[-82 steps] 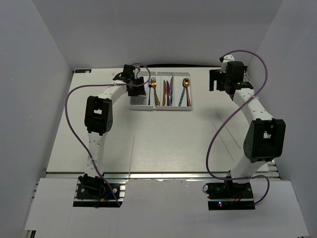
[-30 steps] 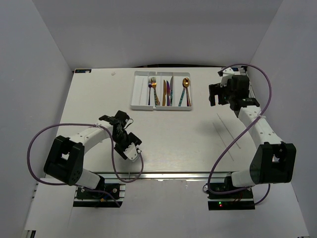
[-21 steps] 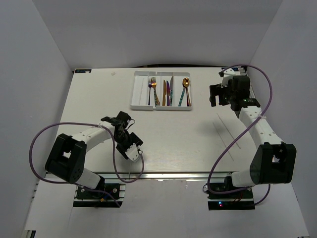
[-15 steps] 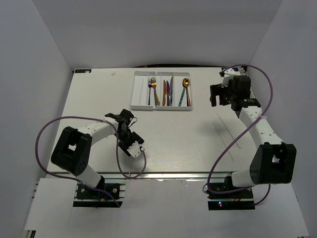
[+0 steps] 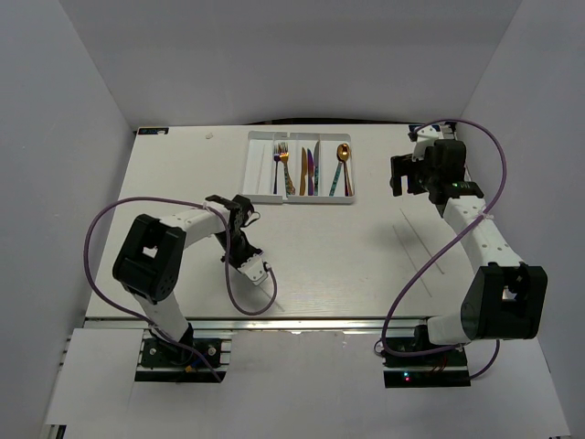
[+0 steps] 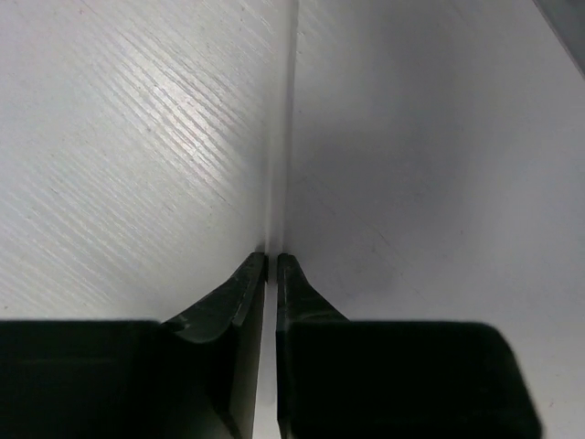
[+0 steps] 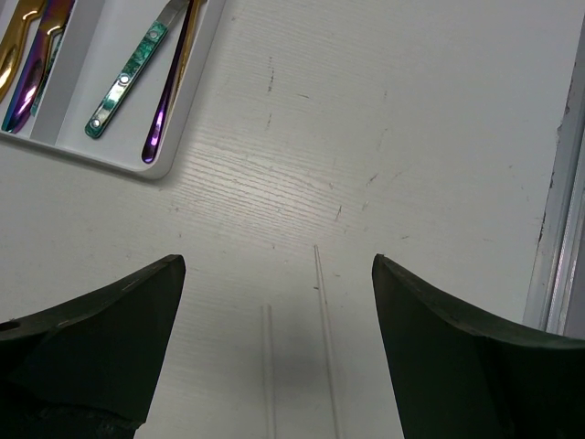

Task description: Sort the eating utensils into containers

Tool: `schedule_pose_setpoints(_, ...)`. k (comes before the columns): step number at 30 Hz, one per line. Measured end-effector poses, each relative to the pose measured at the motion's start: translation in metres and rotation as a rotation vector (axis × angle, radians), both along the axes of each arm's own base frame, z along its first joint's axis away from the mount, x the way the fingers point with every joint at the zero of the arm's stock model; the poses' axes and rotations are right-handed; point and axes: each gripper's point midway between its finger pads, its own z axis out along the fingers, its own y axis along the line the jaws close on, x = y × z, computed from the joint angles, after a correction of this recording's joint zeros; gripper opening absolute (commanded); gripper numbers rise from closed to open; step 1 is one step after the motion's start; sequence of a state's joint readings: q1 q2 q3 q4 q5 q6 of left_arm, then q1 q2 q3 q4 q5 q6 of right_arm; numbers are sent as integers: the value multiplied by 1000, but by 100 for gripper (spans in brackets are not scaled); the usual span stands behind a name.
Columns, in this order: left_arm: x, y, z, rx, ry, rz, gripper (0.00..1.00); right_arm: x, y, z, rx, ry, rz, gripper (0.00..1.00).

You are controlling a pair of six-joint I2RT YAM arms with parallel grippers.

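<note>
Next, my left gripper releases the white chopstick in the tray's outer compartment (image 5: 261, 169) next to the forks.
The white four-compartment tray (image 5: 259, 179) stands at the back centre. It holds forks (image 5: 281, 165), knives (image 5: 310, 168) and spoons (image 5: 342, 166), in gold, purple and teal. My left gripper (image 5: 243, 251) is low over the bare table at centre-left, well in front of the tray. In its wrist view it (image 6: 271, 256) is shut and holds a thin white chopstick. My right gripper (image 5: 399, 176) hangs open and empty right of the tray. Its wrist view (image 7: 277, 262) shows the tray corner (image 7: 174, 160) with a teal-handled spoon (image 7: 123, 82) and a purple handle (image 7: 164, 102).
Thin white chopsticks (image 5: 422, 240) lie on the table below my right gripper, and show between its fingers (image 7: 324, 347). The held chopstick (image 6: 285, 137) runs away from my left fingertips. The table's right edge rail (image 7: 558, 210) is close. Purple cables loop beside both arms.
My left arm drew back from the tray to the near-left table, then its gripper shifted up and right while its elbow folded in. My right arm barely moved.
</note>
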State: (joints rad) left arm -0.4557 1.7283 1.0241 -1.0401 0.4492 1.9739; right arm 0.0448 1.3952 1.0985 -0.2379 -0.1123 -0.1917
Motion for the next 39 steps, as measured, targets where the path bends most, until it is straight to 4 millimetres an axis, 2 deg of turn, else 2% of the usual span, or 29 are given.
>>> schedule_pose_setpoints(9,2,1,0,34,26,-8,4,0,-3,0,2,0,-7,89)
schedule_pose_setpoints(14,2,-1,1,22,33,-6,0,1,-4,0,2,0,-9,89)
schedule_pose_setpoints(18,13,-20,14,-67,2,1,0,4,-4,4,3,-9,-10,89)
schedule_pose_setpoints(20,27,-36,34,-146,-43,10,0,7,-4,7,5,-14,-12,89)
schedule_pose_setpoints(22,43,-54,66,-231,-84,72,0,8,-4,9,8,-17,-16,89)
schedule_pose_setpoints(26,78,-83,136,-373,-100,351,0,10,-8,9,15,-16,-37,89)
schedule_pose_setpoints(28,98,-93,164,-435,-75,517,0,11,-11,9,18,-15,-51,89)
schedule_pose_setpoints(30,118,-95,185,-492,-26,713,0,13,-12,9,21,-13,-63,89)
schedule_pose_setpoints(34,165,-79,201,-562,113,1136,0,18,-15,9,29,-6,-83,89)
schedule_pose_setpoints(37,211,-68,199,-588,210,1432,0,24,-15,10,29,-4,-89,89)
schedule_pose_setpoints(39,241,-57,188,-587,249,1617,0,28,-16,13,29,-9,-95,89)
